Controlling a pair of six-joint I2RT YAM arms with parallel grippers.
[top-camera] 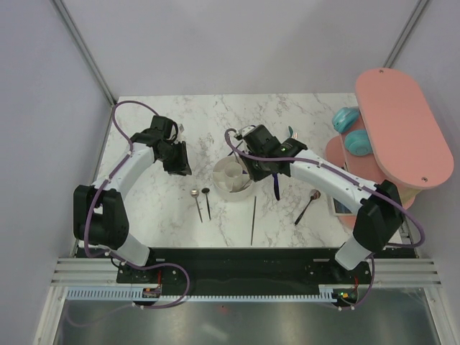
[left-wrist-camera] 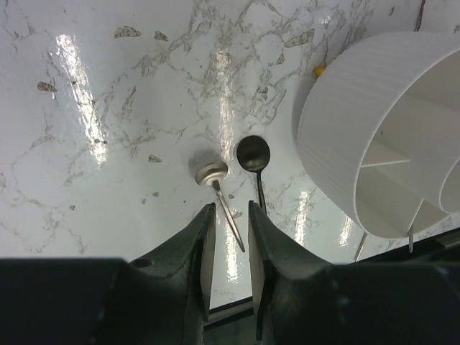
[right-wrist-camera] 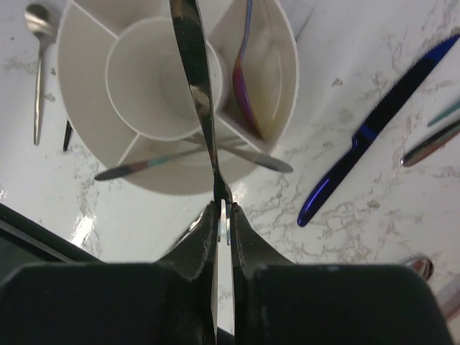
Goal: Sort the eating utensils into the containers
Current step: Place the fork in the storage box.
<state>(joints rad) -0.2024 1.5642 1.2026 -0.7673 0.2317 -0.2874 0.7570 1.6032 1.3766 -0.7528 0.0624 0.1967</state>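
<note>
My right gripper is going to let go of the slim silver utensil in the white holder's section (top-camera: 242,185) (right-wrist-camera: 205,159) beside the section with the purple spoon.
My right gripper (right-wrist-camera: 223,208) is shut on the tine end of a silver fork (right-wrist-camera: 198,86); its handle reaches out over the central cup of the white round holder (right-wrist-camera: 86,108). A purple spoon (right-wrist-camera: 244,79) stands in one ring section, and a silver utensil (right-wrist-camera: 144,167) lies across another. In the top view the right gripper (top-camera: 253,171) hangs at the holder's (top-camera: 224,184) right rim. My left gripper (left-wrist-camera: 230,215) is open above the table. The handle of a silver spoon (left-wrist-camera: 212,172) runs below its gap, with a black spoon (left-wrist-camera: 253,152) beside it.
A blue-handled knife (right-wrist-camera: 366,129) lies right of the holder. A black stick (top-camera: 254,219) and another spoon (top-camera: 307,205) lie near the front. The pink oval board (top-camera: 402,126) and two teal objects (top-camera: 352,129) stand at the right edge.
</note>
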